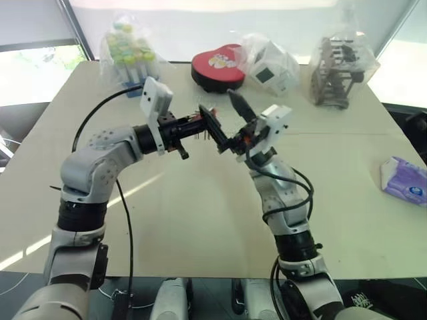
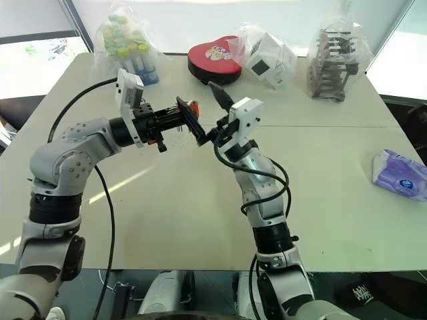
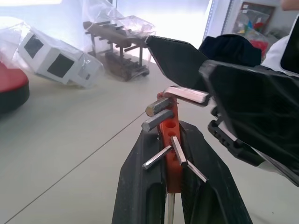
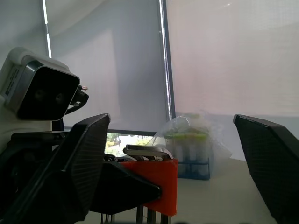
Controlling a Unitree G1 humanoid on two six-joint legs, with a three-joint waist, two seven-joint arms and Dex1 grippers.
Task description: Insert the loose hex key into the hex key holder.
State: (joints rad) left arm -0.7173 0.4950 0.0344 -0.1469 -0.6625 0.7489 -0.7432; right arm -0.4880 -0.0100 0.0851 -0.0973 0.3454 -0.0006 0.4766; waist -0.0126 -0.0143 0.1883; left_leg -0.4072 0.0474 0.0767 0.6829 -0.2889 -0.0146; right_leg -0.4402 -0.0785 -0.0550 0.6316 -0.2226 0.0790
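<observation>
My left gripper is going to release the orange hex key holder, now held up over the table, on the bare table [image 1: 232, 186] between my two arms, nearer than the seam.
My left gripper [image 1: 210, 127] is shut on the orange hex key holder [image 3: 169, 140] and holds it up over the table, with several short grey keys sticking out of it. The loose hex key [image 3: 187, 95], a thin metal rod, lies across the top of the holder, its bent end poking out sideways. My right gripper [image 4: 172, 120] faces the holder from the other side. Its two black fingers [image 3: 177, 58] stand wide apart, one to the left and one to the right of the key, and neither presses on it. How deep the key sits in the holder is hidden.
At the far edge of the beige table [image 1: 200, 220] stand a bag of coloured tubes [image 1: 130, 57], a red heart-shaped box [image 1: 217, 67], a bagged white cube [image 1: 270, 63] and a bagged dark rack [image 1: 337, 70]. A purple tissue pack [image 1: 405, 180] lies at the right.
</observation>
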